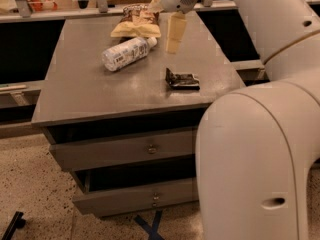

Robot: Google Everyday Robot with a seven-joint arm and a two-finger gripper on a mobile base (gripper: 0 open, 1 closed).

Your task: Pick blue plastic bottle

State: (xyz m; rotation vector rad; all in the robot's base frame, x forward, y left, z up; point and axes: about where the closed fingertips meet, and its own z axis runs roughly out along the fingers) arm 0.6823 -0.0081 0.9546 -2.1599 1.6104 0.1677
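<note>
Next, my gripper grabs around the middle of the blue plastic bottle [127, 53], between its white cap and its bottom.
The blue plastic bottle [127, 53] lies on its side on the grey table [100, 94], left of centre, its white cap pointing right toward the back. My gripper [163, 27] hangs above the table's back middle, just right of the bottle's cap and above it. Its cream fingers [173, 32] are spread apart and hold nothing.
A brown-and-yellow snack bag [139, 24] lies at the back behind the bottle, just left of the gripper. A small dark crumpled wrapper [182, 80] sits right of centre. My big white arm [250, 149] fills the right side. The cabinet's lower drawer [135, 196] is pulled out a little.
</note>
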